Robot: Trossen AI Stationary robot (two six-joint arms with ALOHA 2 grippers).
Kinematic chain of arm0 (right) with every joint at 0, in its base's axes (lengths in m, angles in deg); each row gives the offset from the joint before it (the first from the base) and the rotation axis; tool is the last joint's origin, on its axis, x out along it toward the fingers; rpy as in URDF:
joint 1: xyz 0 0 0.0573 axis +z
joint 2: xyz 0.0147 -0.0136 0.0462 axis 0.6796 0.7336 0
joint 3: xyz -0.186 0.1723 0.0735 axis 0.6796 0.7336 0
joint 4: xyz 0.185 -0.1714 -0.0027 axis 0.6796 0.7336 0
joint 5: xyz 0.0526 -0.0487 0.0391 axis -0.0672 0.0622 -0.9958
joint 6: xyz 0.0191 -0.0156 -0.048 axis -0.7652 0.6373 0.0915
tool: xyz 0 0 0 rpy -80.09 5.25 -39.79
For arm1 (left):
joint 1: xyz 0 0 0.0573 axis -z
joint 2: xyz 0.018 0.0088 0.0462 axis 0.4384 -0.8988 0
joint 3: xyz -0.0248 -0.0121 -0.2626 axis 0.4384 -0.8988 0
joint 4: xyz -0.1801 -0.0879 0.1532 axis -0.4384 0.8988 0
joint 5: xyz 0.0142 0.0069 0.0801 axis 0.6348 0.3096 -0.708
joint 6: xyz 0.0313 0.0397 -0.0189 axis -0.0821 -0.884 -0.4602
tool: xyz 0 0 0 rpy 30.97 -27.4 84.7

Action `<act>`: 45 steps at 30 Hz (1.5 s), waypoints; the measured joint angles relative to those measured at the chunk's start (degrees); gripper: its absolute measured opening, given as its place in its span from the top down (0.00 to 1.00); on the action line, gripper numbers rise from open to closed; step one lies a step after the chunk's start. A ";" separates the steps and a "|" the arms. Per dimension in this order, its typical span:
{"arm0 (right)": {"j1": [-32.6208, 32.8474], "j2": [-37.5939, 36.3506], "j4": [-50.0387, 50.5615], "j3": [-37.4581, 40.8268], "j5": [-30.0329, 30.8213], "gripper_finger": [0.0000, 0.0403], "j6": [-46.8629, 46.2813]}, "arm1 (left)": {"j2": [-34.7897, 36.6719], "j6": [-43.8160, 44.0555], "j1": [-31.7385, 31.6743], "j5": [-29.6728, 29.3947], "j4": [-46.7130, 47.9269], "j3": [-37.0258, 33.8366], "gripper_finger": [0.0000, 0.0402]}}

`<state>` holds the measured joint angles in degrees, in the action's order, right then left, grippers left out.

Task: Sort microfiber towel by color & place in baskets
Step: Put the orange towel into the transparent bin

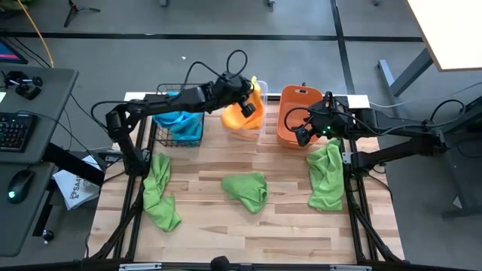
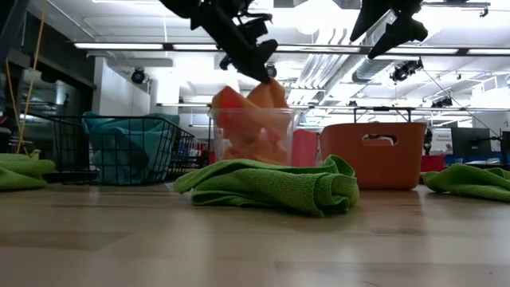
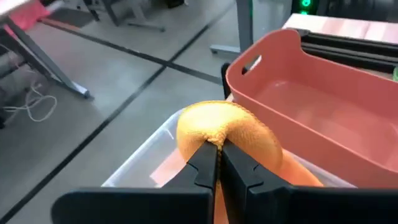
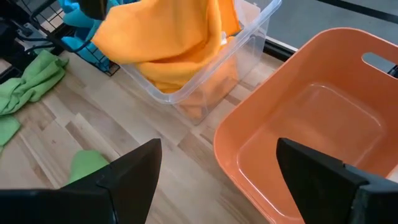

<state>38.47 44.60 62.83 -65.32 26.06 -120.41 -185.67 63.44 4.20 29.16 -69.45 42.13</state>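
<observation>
Next, my left gripper releases the orange towel inside the clear tub (image 1: 243, 123), between the black wire basket and orange bin.
My left gripper (image 1: 245, 96) hangs over the clear tub (image 1: 245, 126), shut on an orange towel (image 3: 224, 127) that bulges above the tub's rim (image 2: 251, 119). My right gripper (image 4: 217, 180) is open, hovering above the near rim of the orange bin (image 1: 295, 117), which has nothing in it (image 4: 311, 118). Turquoise towels fill the black wire basket (image 1: 181, 124). Three lime green towels lie crumpled on the table: left (image 1: 158, 192), middle (image 1: 246, 190) and right (image 1: 327, 175). My left gripper pinches a bunched fold at the top of the orange towel (image 3: 214, 138) between its two fingers, coming from above and slanting down. The towel hangs below the fingers, its lower part resting inside the clear tub (image 4: 186, 81).
The three containers stand in a row along the table's far edge. The middle green towel (image 2: 271, 185) lies in front of the tub. Bare wood shows between the green towels and along the near edge. A desk with keyboard and mouse stands off the table's left side.
</observation>
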 joint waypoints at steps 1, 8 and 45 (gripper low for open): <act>0.00 0.00 0.01 0.00 -0.01 0.22 0.00 | -0.05 -0.04 0.02 -0.83 -0.75 0.00 1.00; 0.00 0.00 0.21 0.00 -0.07 0.22 0.10 | 1.41 -17.94 -0.02 -7.30 0.70 0.13 1.00; 0.00 2.27 -1.33 0.50 1.78 0.22 -3.50 | -13.82 -8.47 -2.34 21.61 17.37 0.09 1.00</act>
<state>38.47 46.87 61.50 -64.82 27.85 -123.91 -199.48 54.97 1.86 50.77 -52.08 42.22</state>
